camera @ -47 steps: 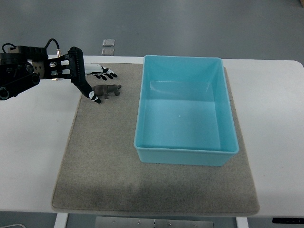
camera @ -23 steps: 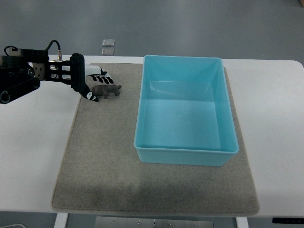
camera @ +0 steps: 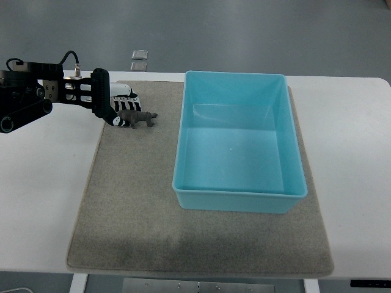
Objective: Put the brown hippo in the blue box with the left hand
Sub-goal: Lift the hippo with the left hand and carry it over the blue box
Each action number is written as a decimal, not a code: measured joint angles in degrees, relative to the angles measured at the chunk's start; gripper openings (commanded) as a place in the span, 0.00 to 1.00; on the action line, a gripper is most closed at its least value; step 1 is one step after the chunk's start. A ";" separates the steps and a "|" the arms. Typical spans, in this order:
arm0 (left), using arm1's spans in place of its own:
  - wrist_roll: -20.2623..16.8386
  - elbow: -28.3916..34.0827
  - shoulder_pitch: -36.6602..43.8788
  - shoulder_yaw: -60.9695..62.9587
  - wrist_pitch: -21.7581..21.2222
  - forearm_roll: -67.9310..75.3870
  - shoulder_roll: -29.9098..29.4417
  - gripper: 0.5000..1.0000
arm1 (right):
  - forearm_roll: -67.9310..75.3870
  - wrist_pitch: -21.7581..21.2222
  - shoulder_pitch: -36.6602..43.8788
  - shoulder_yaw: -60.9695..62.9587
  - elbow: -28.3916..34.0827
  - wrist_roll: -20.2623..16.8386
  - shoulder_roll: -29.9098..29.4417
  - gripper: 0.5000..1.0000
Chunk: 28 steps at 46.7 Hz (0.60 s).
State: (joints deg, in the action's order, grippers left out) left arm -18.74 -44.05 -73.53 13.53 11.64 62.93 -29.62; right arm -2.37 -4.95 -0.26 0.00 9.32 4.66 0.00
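Note:
I will let go of the brown hippo with my left gripper a few centimetres above the bottom of the blue box, close to its far side [camera: 218, 116].
The brown hippo [camera: 139, 117] lies on the grey mat [camera: 134, 201], just left of the blue box [camera: 238, 192]. My left hand [camera: 127, 110] reaches in from the left edge and is right at the toy. Its black thumb tip touches the hippo's rear end, while the white-tipped fingers [camera: 129, 96] are drawn together just behind the toy. The hippo still rests on the mat, not lifted. The blue box holds nothing. My right arm does not show.
The mat lies on a white table [camera: 354, 152]. A small clear square object [camera: 139, 54] lies on the floor beyond the table's far edge, with a second one just below it.
The left hand has lowered and drawn in toward the hippo; its thumb tip now meets the toy's rear. The hippo has barely shifted.

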 measured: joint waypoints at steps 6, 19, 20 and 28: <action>-0.01 0.02 -0.28 -0.12 -1.47 -0.05 0.00 0.00 | 0.00 0.00 0.00 0.00 0.00 0.00 0.00 0.87; -0.12 -0.20 -1.79 -0.84 -4.75 -0.64 0.11 0.00 | 0.00 -0.03 0.00 0.00 0.00 0.00 0.00 0.87; -0.15 -0.30 -2.09 -0.88 -4.92 -0.80 0.14 0.00 | 0.00 -0.03 0.00 0.00 0.00 0.00 0.00 0.87; -0.34 -0.60 -2.96 -2.86 -6.62 -1.15 1.30 0.00 | 0.00 -0.02 0.00 0.00 0.00 0.00 0.00 0.87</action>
State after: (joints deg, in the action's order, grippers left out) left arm -19.08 -44.65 -76.49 10.67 5.01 61.78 -28.31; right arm -2.37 -4.97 -0.27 0.00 9.32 4.66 0.00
